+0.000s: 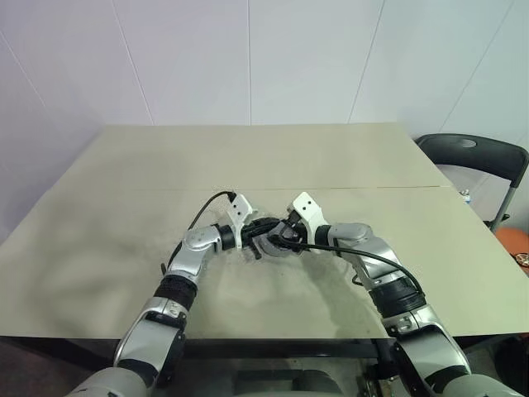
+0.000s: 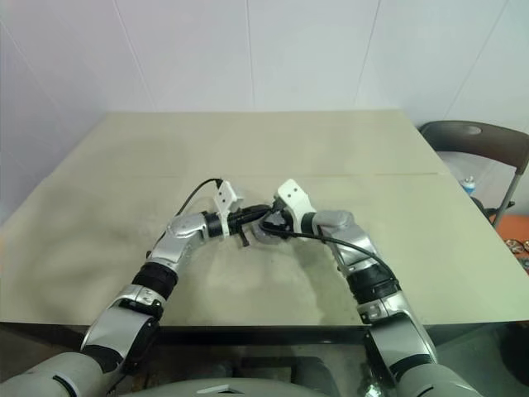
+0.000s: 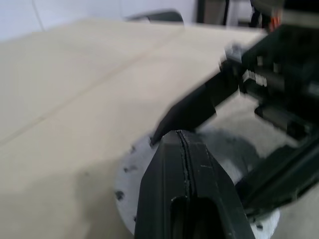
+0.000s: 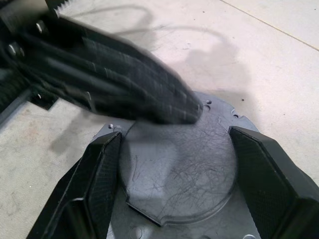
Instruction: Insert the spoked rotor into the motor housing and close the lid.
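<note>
My right gripper straddles the lid's raised center; it should open, back off, then pinch the closed housing's edge [image 4: 244,121] sideways, lid and body together, opposite my left gripper.
A grey round lid [image 4: 179,169] with a scratched raised centre and screw holes in its rim lies flat on the motor housing, closing it, on the table just in front of me. My right gripper [image 4: 175,135] straddles the raised centre, one finger against each side, gripping it. My left gripper [image 3: 179,134] is shut with nothing between its fingers. It reaches in from the left, its tip [image 4: 192,112] over the lid's far edge, close to the right gripper [image 1: 277,240]. The spoked rotor and the motor housing are hidden from view.
The beige table [image 1: 248,165] has a seam running across its middle and wide bare room on all sides of the lid. A dark chair [image 1: 475,157] stands off the table's far right corner.
</note>
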Available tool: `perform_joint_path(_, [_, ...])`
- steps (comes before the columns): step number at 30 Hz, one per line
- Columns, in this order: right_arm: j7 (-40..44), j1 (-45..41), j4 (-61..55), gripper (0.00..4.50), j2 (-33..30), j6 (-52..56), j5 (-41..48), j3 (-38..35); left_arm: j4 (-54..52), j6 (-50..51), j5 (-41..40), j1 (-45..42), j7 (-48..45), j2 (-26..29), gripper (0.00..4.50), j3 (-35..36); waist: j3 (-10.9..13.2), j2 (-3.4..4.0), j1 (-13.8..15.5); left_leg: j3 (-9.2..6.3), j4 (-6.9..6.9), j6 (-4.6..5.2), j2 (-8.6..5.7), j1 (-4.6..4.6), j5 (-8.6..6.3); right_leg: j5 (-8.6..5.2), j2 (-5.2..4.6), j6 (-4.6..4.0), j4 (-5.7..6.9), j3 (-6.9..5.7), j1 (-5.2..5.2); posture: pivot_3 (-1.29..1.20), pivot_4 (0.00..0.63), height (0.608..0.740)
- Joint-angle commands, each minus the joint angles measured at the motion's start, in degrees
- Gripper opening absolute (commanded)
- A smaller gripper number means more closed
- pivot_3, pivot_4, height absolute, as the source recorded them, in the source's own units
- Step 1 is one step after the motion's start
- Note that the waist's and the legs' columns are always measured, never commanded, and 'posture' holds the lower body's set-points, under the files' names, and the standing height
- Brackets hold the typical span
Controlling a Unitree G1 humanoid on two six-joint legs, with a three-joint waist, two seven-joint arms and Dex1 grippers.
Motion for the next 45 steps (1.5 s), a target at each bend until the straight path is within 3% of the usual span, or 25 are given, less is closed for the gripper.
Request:
perform_joint_path(1, [1.0, 1.6, 1.0, 3.04, -0.2, 2.5, -0.2, 2.0, -0.4, 0.3, 3.2, -1.1, -1.1, 0.8, 0.01, -2.6, 0.0, -0.02, 0.0, -0.01, 0.0, 0.0, 0.0, 0.0, 0.0, 0.0, 0.01, 0.01, 0.0, 0.0, 0.0, 0.0, 0.0, 0.74])
perform_joint_path(9, [1.2, 1.1, 0.7, 3.04, -0.4, 2.5, 0.3, 1.3, -0.7, 2.4, 5.9, -0.2, -0.8, 2.3, 0.01, -4.4, 0.0, -0.03, 0.0, -0.09, 0.04, 0.03, -0.01, 0.11, -0.01, -0.05, 0.09, 0.09, -0.01, 0.01, 0.18, 0.0, 0.0, 0.74])
perform_joint_path(13, [1.5, 0.7, 0.2, 4.42, -1.1, 2.8, 1.0, -0.1, -1.9, 2.6, 5.8, 0.7, -0.7, 2.7, 0.0, -4.6, 0.0, -0.04, -0.1, -0.13, 0.06, 0.03, 0.0, 0.15, -0.01, -0.06, 0.11, 0.11, -0.01, 0.02, 0.24, 0.0, 0.0, 0.74])
perform_joint_path(14, [2.1, 0.5, 0.0, 4.47, -1.5, 3.0, 1.5, -0.6, -2.3, 2.7, 5.7, 0.9, -0.7, 2.7, 0.0, -4.6, 0.0, -0.03, 0.0, -0.15, 0.1, 0.03, 0.01, 0.16, -0.01, -0.06, 0.13, 0.11, 0.0, 0.02, 0.27, 0.0, 0.0, 0.74])
perform_joint_path(24, [12.3, 1.1, -2.7, 4.47, -7.6, 7.4, 12.9, -9.4, -6.3, 3.7, 4.5, 3.3, -1.1, 3.1, 0.0, -4.1, 0.0, -0.06, 0.0, -0.24, 0.69, 0.1, 0.05, 0.08, -0.06, -0.03, 0.11, 0.15, 0.1, 0.02, 0.45, 0.0, 0.0, 0.74])
perform_joint_path(28, [12.3, 1.5, -1.6, 4.47, -9.4, 10.9, 16.5, -13.5, -7.7, 4.3, 4.2, 4.0, -1.6, 3.4, 0.0, -4.0, 0.1, -0.06, 0.0, -0.24, 0.68, 0.14, 0.05, 0.05, -0.08, -0.02, 0.07, 0.16, 0.1, 0.04, 0.4, 0.0, 0.0, 0.74])
perform_joint_path(34, [5.9, 0.0, 3.7, 4.47, -10.2, 18.5, 15.2, -14.6, -9.0, 4.1, 3.8, 4.3, -2.4, 3.6, 0.0, -4.0, 0.1, -0.05, 0.0, -0.24, 0.67, 0.13, 0.1, 0.04, -0.09, -0.03, -0.06, 0.13, 0.1, 0.11, 0.36, 0.0, 0.0, 0.74])
perform_joint_path(45, [-9.9, -9.1, 7.4, 4.47, 1.2, 42.1, 21.2, -27.3, -9.5, 3.4, 4.1, 3.9, -2.5, 4.1, 0.0, -3.8, 0.1, 0.06, -0.1, -0.23, 0.58, 0.08, 0.15, -0.16, -0.11, -0.07, -0.28, -0.07, 0.15, 0.21, 0.05, 0.0, 0.0, 0.74])
